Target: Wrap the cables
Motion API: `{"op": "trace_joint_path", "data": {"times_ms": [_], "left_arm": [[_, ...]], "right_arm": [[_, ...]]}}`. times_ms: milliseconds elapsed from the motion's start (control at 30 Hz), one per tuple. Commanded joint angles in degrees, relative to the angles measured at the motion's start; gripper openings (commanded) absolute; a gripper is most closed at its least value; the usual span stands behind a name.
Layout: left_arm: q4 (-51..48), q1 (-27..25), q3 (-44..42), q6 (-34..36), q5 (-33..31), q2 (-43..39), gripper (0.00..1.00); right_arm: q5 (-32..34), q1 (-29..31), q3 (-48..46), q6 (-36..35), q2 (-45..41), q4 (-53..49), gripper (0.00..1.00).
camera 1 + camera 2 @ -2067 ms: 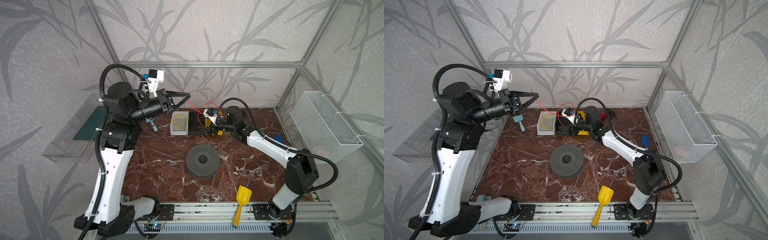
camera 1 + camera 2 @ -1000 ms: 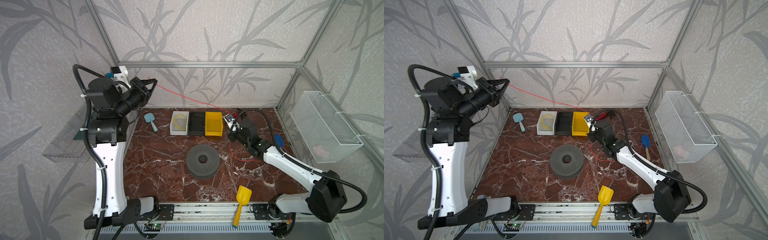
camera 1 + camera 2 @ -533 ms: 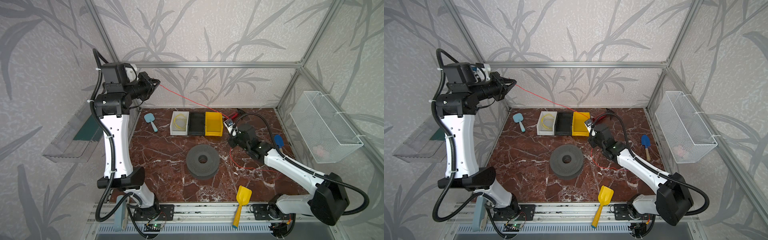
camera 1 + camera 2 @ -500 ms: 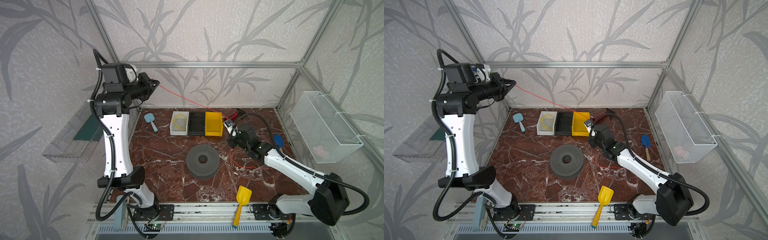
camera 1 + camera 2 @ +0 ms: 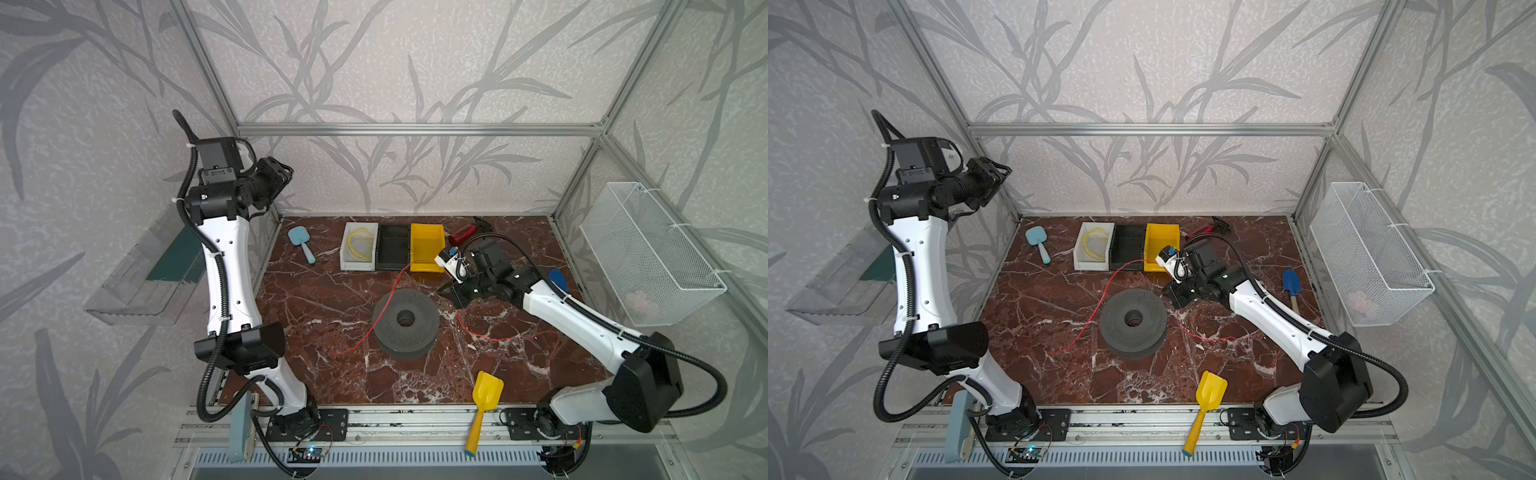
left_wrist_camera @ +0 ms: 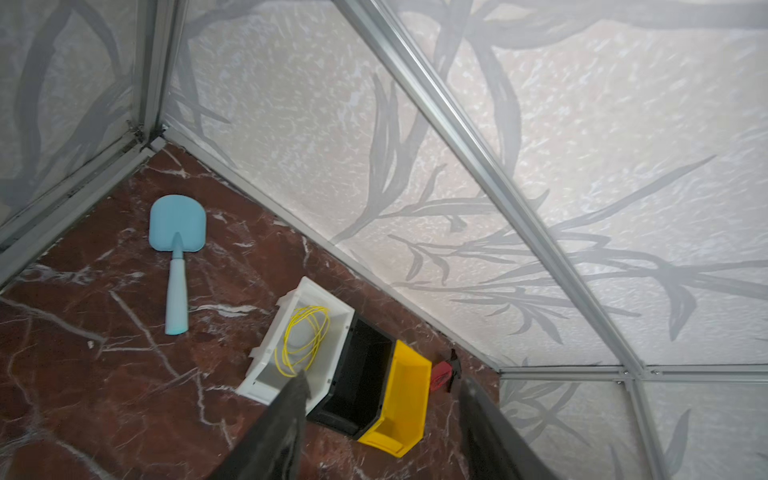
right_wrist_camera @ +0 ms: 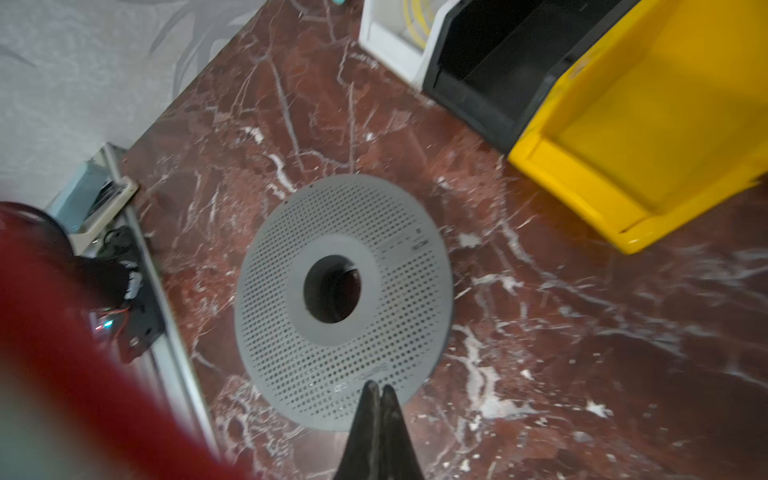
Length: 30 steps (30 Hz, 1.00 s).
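The red cable's run (image 5: 399,277) is between the black bin and the grey spool. My left gripper goes there next and closes on it.
A thin red cable (image 5: 498,339) hangs slack from my right gripper, only its right run lying on the marble. One run curves past the left of the grey perforated spool (image 5: 405,322) (image 5: 1133,322); the other trails right. Both runs meet at my right gripper (image 5: 455,297) (image 5: 1177,300), low beside the spool's right rear edge. In the right wrist view its fingers (image 7: 378,388) are pressed shut over the spool's rim (image 7: 345,299), and a red blur crosses close to the lens. My left gripper (image 5: 282,174) (image 6: 384,380) is raised high at the rear left, open and empty. A yellow cable (image 5: 360,245) (image 6: 305,338) lies coiled in the white bin (image 5: 345,253).
Black bin (image 5: 392,245) and yellow bin (image 5: 426,247) stand next to the white one at the back. A light blue shovel (image 5: 301,241), a yellow shovel (image 5: 484,399), a blue shovel (image 5: 1289,284) and a red tool (image 5: 463,232) lie about. A wire basket (image 5: 648,253) hangs on the right wall.
My left gripper has opened and let go of the red cable. The cable, taut between the grippers before, has gone slack, its freed end still in the air above the table. The right gripper stays shut.
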Motion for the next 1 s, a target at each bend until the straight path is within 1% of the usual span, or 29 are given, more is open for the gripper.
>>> {"op": "trace_joint_path", "data": {"times_ms": [0, 67, 133, 167, 233, 333, 400, 467, 500, 533, 567, 600, 667, 700, 800, 833, 900, 967], "left_arm": [[-1.0, -0.6, -3.9, 5.1, -0.7, -4.9, 0.62], [0.1, -1.1, -7.7, 5.6, 1.4, -8.6, 0.61], [0.3, -2.1, -10.7, 5.8, 5.6, -12.6, 0.6], [0.0, -3.3, -12.2, 6.3, 7.4, -14.9, 0.59], [-1.3, -6.9, -14.9, 7.1, 9.0, -19.4, 0.56], [-4.1, -15.2, -17.5, 8.5, 8.8, -25.8, 0.54], [-5.9, -18.6, -18.4, 9.3, 8.4, -28.8, 0.53], [-6.1, -19.5, -18.8, 10.1, 8.1, -31.9, 0.54], [-6.7, -19.5, -18.2, 10.4, 7.8, -32.8, 0.56], [-6.7, -19.5, -17.9, 10.7, 9.5, -33.3, 0.58], [-5.0, -19.7, -18.9, 9.7, 13.1, -33.8, 0.59], [-1.0, -20.1, -21.9, 7.6, 17.5, -34.6, 0.6], [11.4, -22.7, -31.9, 1.4, 22.6, -37.4, 0.62], [15.8, -23.8, -36.8, -0.6, 22.1, -38.8, 0.62], [23.9, -26.2, -49.1, -4.2, 17.3, -41.3, 0.61], [25.7, -27.1, -52.3, -5.1, 15.3, -41.6, 0.6], [31.4, -30.3, -60.0, -7.1, 9.9, -42.4, 0.58], [36.8, -33.7, -65.8, -8.6, 5.8, -42.1, 0.55]], "right_arm": [[-8.7, 0.9, 3.6, 4.0, 2.3, -7.2, 0.0], [-10.0, 0.9, 5.6, 5.5, 4.1, -7.8, 0.0], [-10.3, 0.8, 8.4, 6.9, 6.6, -8.8, 0.0], [-9.8, 0.8, 10.3, 7.3, 8.4, -10.1, 0.0], [-9.6, 0.8, 14.1, 7.5, 11.4, -12.8, 0.0], [-11.0, 0.9, 18.0, 8.4, 16.3, -14.3, 0.0], [-12.0, 0.9, 20.0, 8.7, 18.8, -14.7, 0.0], [-12.4, 0.9, 21.6, 8.7, 21.0, -15.3, 0.0], [-12.4, 0.9, 22.6, 8.6, 22.1, -16.0, 0.0], [-12.4, 1.0, 23.4, 8.5, 22.9, -16.5, 0.0], [-12.5, 1.1, 23.8, 8.7, 23.4, -16.5, 0.0], [-12.7, 1.2, 24.2, 9.0, 23.7, -16.5, 0.0], [-14.0, 1.4, 24.4, 9.9, 23.7, -15.3, 0.0], [-15.1, 1.5, 24.3, 10.6, 23.2, -14.2, 0.0], [-19.7, 1.6, 23.2, 13.7, 21.5, -10.0, 0.0], [-21.2, 1.6, 23.1, 14.3, 21.2, -9.3, 0.0], [-24.5, 1.6, 23.2, 15.6, 20.8, -8.3, 0.0], [-26.8, 1.8, 23.3, 17.0, 20.4, -7.0, 0.0]]}}
